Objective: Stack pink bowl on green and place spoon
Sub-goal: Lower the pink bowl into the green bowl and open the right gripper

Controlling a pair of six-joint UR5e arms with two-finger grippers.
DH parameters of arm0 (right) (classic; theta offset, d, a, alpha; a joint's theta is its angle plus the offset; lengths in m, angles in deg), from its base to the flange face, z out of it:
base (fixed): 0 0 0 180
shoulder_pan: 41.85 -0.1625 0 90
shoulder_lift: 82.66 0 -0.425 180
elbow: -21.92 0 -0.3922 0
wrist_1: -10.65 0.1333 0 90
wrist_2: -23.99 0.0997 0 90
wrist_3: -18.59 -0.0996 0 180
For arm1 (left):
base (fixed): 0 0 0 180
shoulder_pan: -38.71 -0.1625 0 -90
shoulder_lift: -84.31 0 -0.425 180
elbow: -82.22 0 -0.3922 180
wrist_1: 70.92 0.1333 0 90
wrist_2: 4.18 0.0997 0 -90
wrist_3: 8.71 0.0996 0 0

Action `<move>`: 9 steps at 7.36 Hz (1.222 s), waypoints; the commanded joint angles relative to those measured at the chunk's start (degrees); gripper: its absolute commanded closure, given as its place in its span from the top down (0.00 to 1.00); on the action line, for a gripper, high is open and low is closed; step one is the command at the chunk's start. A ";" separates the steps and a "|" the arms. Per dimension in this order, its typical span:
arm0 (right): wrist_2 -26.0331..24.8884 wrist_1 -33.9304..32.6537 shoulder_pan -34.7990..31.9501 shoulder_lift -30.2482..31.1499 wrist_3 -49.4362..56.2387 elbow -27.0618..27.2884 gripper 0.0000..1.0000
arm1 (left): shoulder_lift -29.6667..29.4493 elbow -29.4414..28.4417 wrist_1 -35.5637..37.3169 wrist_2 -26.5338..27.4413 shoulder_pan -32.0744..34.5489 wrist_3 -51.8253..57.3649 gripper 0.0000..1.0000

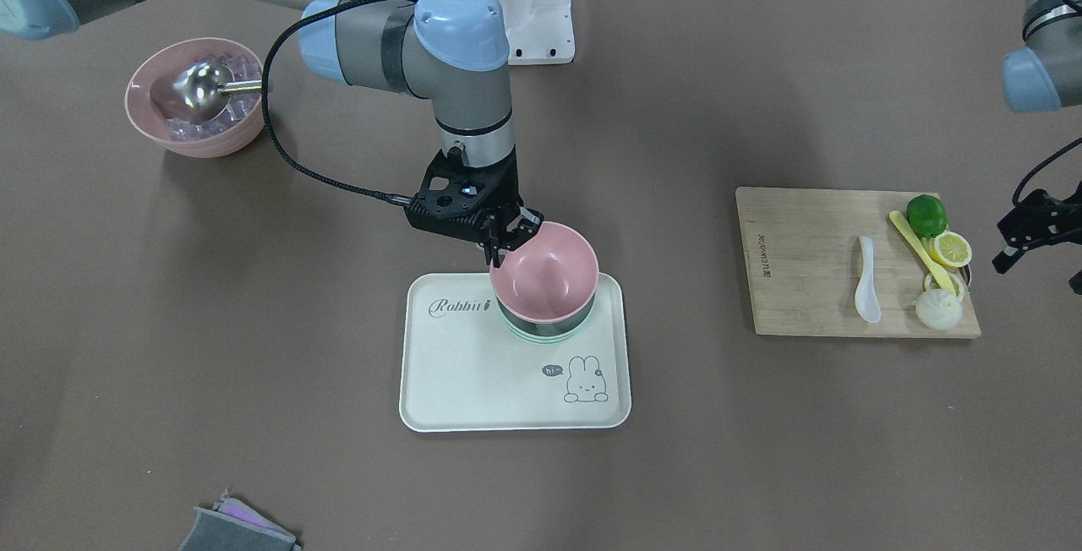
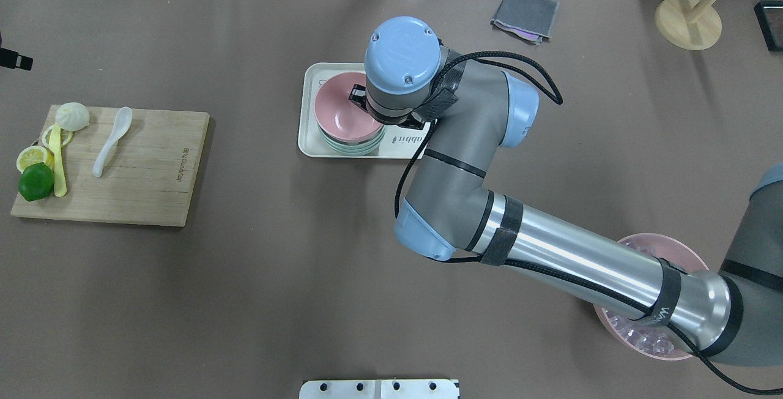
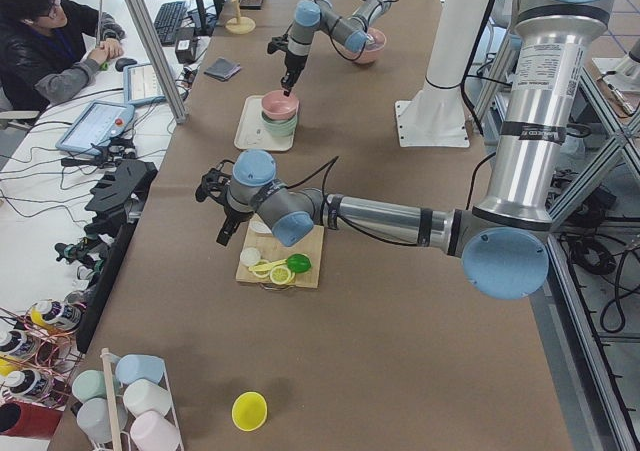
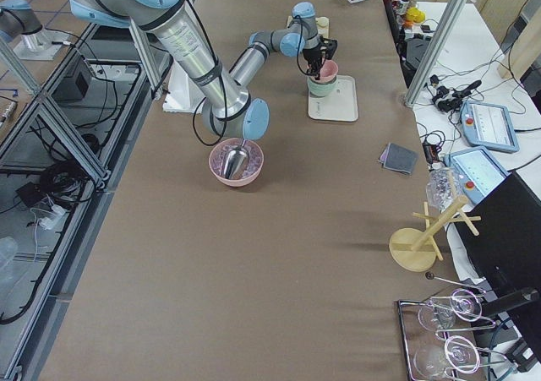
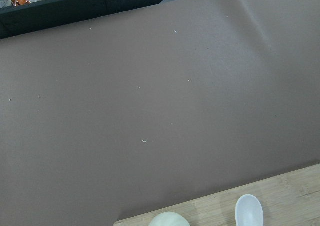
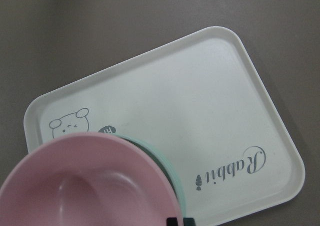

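Next, I put the pink bowl down inside the green bowl on the white rabbit tray (image 1: 548,280) (image 6: 97,213) with my right gripper.
The pink bowl (image 1: 545,270) is held slightly tilted just above the green bowl (image 1: 541,330) on the white rabbit tray (image 1: 473,365). My right gripper (image 1: 505,240) is shut on the pink bowl's near rim. In the right wrist view the pink bowl (image 6: 85,186) covers most of the green bowl (image 6: 167,166). A white spoon (image 1: 866,280) and a yellow-green stick (image 1: 921,251) lie on the wooden cutting board (image 1: 803,264). My left gripper (image 1: 1035,230) hovers open and empty beside the board's far end. The white spoon's bowl shows in the left wrist view (image 5: 249,213).
A second pink bowl (image 1: 196,99) with ice and a metal scoop stands under my right arm. A lime (image 1: 926,215), lemon slices and a bun (image 1: 938,310) lie on the board. A grey cloth (image 1: 237,530) and a wooden stand (image 2: 688,19) sit at the table's edges.
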 commanded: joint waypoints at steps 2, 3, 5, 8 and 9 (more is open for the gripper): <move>-0.69 3.56 0.60 0.07 -0.24 -2.82 0.00 | 0.09 0.03 -0.01 0.00 -0.10 0.03 0.98; -0.60 3.30 0.86 0.16 -0.06 -2.82 0.00 | 0.09 0.03 -0.01 0.00 -0.10 0.03 0.98; -0.60 3.12 1.21 0.16 0.03 -2.82 0.00 | 0.18 0.03 -0.01 0.00 -0.10 0.03 0.98; -2.08 3.21 1.13 0.16 4.12 -2.82 0.00 | 0.70 -0.85 -1.94 0.09 -0.19 0.03 0.98; -3.22 3.21 1.12 0.68 7.20 -2.64 0.99 | 0.70 -0.85 -1.95 0.09 -0.19 0.03 0.98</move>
